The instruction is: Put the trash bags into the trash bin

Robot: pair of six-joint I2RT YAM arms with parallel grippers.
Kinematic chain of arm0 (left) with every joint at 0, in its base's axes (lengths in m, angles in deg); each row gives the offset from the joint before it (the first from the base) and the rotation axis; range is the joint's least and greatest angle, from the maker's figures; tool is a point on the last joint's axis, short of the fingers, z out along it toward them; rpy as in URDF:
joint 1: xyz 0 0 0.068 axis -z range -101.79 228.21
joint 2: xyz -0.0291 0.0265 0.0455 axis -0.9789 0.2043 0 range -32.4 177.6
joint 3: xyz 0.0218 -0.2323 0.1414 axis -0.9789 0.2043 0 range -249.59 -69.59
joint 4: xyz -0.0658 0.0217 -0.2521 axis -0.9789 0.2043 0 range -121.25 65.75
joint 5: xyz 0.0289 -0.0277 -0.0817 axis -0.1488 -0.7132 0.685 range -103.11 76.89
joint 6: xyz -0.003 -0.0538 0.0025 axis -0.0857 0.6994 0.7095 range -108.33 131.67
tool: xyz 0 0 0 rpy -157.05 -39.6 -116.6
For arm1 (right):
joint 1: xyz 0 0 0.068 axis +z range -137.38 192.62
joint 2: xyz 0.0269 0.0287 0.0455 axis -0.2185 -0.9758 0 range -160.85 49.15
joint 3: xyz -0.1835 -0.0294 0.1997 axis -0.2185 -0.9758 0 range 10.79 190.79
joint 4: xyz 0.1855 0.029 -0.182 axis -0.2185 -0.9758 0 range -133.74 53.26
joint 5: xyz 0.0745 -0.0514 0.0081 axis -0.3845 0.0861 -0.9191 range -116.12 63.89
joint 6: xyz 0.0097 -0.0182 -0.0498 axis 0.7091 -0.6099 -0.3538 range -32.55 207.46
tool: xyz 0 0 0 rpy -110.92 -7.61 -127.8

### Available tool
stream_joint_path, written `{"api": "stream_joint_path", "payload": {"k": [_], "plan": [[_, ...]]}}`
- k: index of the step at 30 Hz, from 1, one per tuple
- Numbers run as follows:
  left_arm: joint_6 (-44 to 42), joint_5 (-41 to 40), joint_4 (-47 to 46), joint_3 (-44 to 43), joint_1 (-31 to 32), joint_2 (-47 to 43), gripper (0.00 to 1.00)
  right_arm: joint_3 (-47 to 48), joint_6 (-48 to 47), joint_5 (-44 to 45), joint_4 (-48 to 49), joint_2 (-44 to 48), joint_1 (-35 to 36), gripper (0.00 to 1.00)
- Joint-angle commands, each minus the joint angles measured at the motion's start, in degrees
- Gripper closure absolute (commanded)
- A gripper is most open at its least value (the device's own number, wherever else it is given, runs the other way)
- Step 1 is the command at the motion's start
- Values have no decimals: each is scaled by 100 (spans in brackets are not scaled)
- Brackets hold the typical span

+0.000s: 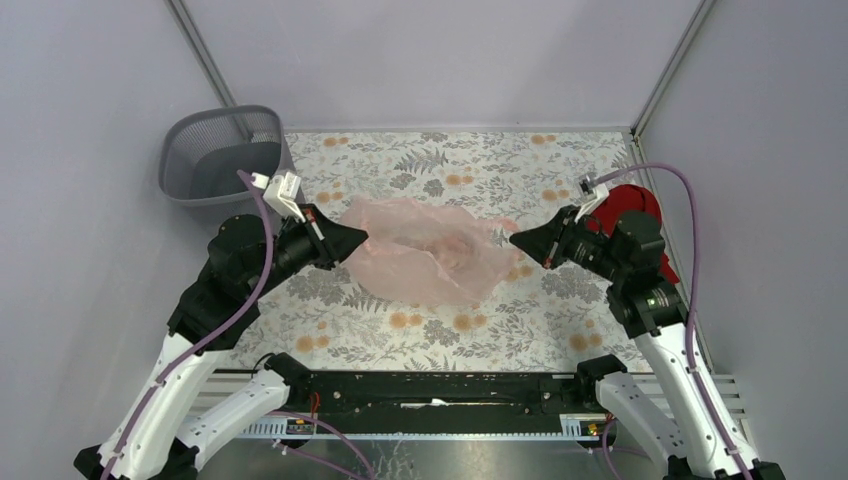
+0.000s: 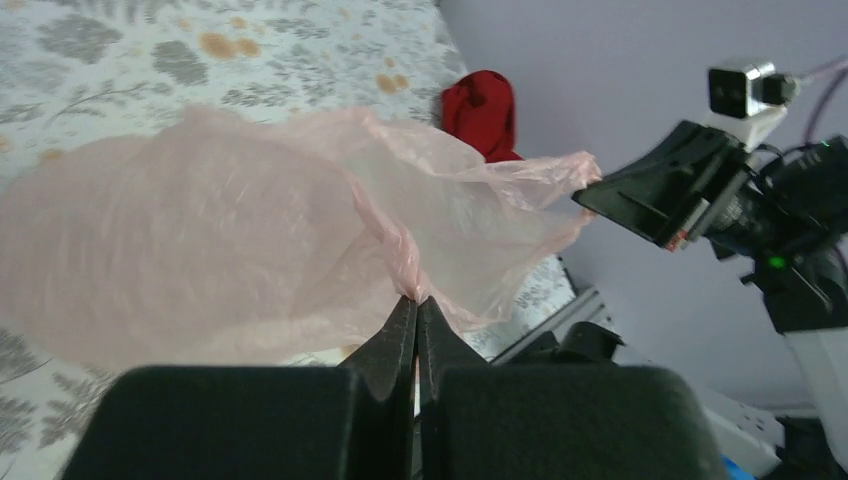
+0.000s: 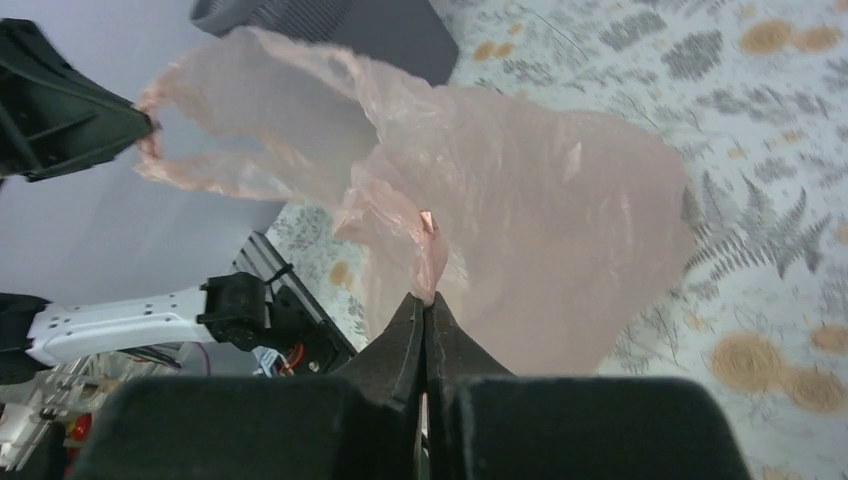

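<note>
Next, my right gripper takes the bag's edge at my left gripper (image 1: pixel 374 226), which must pull the trash bin closer, while both grippers are holding the trash bag's edges.
The pale-pink trash bag (image 1: pixel 428 250) hangs stretched between my two grippers above the middle of the floral table. My left gripper (image 1: pixel 362 238) is shut on the bag's left edge; in the left wrist view the film (image 2: pixel 250 230) bunches at the closed tips (image 2: pixel 416 300). My right gripper (image 1: pixel 514 238) is shut on the bag's right edge; in the right wrist view the bag (image 3: pixel 520 210) gathers at the closed tips (image 3: pixel 427 300). The dark-grey mesh trash bin (image 1: pixel 222 150) stands at the far left corner, behind my left arm, and shows partly in the right wrist view (image 3: pixel 330 25).
A red cloth bundle (image 1: pixel 630 205) lies at the right table edge behind my right gripper, also seen in the left wrist view (image 2: pixel 482 110). Grey walls close in on the left, right and far sides. The black rail (image 1: pixel 440 390) runs along the near edge.
</note>
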Motion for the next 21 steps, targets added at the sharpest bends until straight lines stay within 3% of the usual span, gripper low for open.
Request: {"api": "stream_joint_path", "payload": {"k": [1, 3, 7, 11, 15, 21], "plan": [[469, 1100, -1040, -181, 1, 356, 100, 572, 404, -805, 1326, -612, 81, 100], [781, 1485, -1578, 19, 152, 578, 100, 596, 718, -852, 1906, -910, 499, 100], [809, 905, -1820, -53, 820, 891, 100, 947, 325, 141, 1850, -1384, 1911, 100], [801, 899, -1943, -152, 1037, 1167, 100, 1206, 47, 615, 1841, -1922, 2906, 98], [683, 741, -1701, -197, 1044, 1237, 100, 1344, -269, 950, 1699, -2163, 3362, 94], [462, 327, -1157, -114, 1043, 1038, 100, 969, -70, 1029, 1961, -1776, 3378, 93]]}}
